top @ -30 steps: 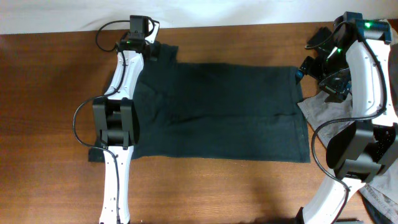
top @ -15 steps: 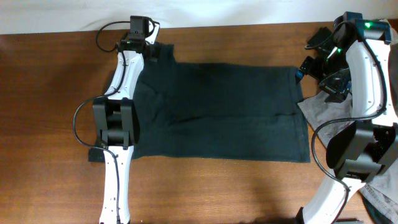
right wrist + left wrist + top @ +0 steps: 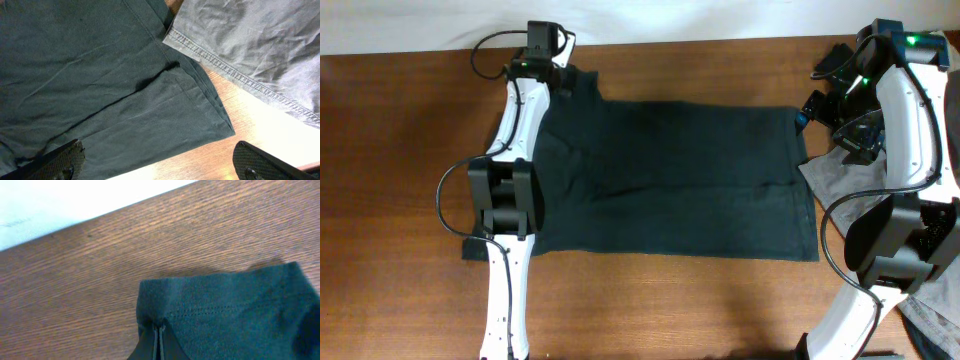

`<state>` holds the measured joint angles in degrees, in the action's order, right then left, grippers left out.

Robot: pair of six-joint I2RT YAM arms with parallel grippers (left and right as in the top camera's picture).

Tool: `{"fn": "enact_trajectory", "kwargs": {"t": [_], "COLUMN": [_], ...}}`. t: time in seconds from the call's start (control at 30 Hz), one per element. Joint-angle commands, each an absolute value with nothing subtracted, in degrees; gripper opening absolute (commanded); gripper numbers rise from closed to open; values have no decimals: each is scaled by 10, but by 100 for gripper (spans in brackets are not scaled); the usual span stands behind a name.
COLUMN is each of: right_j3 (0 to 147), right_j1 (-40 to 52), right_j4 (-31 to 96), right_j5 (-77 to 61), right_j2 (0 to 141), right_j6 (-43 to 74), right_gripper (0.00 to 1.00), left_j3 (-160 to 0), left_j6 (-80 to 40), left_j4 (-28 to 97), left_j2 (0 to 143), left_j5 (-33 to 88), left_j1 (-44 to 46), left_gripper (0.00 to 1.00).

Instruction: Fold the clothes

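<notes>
The left gripper should release the sleeve on the garment's body (image 3: 552, 183), next to the curved crease in the dark fabric.
The clothes (image 3: 670, 180), a large dark blackish-green garment, lie spread flat across the middle of the wooden table. At the far left corner, my left gripper (image 3: 563, 76) is shut on the garment's sleeve. In the left wrist view the closed fingertips (image 3: 159, 332) pinch the sleeve's hemmed edge (image 3: 220, 315). My right gripper (image 3: 817, 103) hovers open above the garment's right side. In the right wrist view its two fingers stand wide apart around the gripper's centre (image 3: 160, 165), over the dark fabric (image 3: 100, 75), with nothing between them.
A light grey garment (image 3: 845, 172) lies against the dark one's right edge, its stitched hem (image 3: 240, 75) overlapping it. More grey cloth (image 3: 932, 320) sits at the near right corner. A white surface (image 3: 60, 205) borders the table's far edge.
My left gripper has shut on the sleeve and risen slightly. The right arm has not moved.
</notes>
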<state>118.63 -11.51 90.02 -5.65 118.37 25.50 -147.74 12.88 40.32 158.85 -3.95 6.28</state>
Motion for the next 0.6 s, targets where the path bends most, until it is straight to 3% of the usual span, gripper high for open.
{"fn": "enact_trajectory", "kwargs": {"t": [0.0,0.57], "right_j3": [1195,1195], "right_j1": [-112,-112], "right_j4": [902,902], "right_j5": [-58,-58], "right_j2": [1182,1182], "right_j6": [257,257], "right_gripper": [99,99], "left_j3": [-1494,-1494], "left_j6": [130,71], "left_j4": [413,625], "left_j2": [1545,1442], "left_j5": [-48,14], "left_j1": [59,59], "left_gripper": [1,1]}}
